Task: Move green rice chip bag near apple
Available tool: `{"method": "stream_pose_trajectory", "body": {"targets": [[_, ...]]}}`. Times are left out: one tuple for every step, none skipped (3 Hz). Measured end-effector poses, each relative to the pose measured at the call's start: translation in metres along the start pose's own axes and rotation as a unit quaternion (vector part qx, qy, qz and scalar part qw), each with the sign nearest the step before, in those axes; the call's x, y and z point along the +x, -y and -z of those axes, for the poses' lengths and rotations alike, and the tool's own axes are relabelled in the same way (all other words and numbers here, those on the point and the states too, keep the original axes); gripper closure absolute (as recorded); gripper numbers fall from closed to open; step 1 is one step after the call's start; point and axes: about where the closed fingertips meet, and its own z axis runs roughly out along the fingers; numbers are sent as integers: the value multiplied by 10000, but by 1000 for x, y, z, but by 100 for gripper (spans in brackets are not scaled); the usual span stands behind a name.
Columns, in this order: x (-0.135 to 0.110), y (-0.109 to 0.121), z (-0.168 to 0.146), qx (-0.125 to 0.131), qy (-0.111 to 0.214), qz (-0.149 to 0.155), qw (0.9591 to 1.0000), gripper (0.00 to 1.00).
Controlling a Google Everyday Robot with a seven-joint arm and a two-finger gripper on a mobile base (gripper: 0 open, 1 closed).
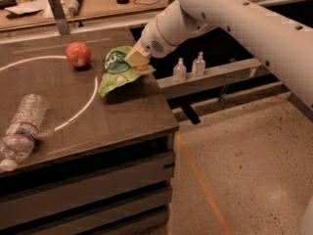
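Next, my gripper lets go of the green rice chip bag on the dark table top close beside the red-orange apple [105, 65].
The green rice chip bag [119, 70] hangs tilted just above the dark table top near its right edge, its lower left corner close to the surface. My gripper [136, 58] is shut on the bag's upper right corner, with the white arm reaching in from the upper right. The red-orange apple [78, 54] rests on the table to the left of the bag, a short gap away.
A clear plastic water bottle [20, 128] lies on its side at the table's left front. A white curved line [82, 112] crosses the table top [122, 126]. Two small pump bottles [189, 67] stand on a ledge to the right. A cluttered desk [88, 4] sits behind.
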Motion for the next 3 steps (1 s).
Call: {"method": "stream_pose_trajectory", "body": {"targets": [[2, 26, -12, 28, -105, 0, 9999, 100], [-5, 29, -16, -14, -63, 72, 10000, 100], [-14, 30, -21, -56, -34, 149, 9999, 100]]}}
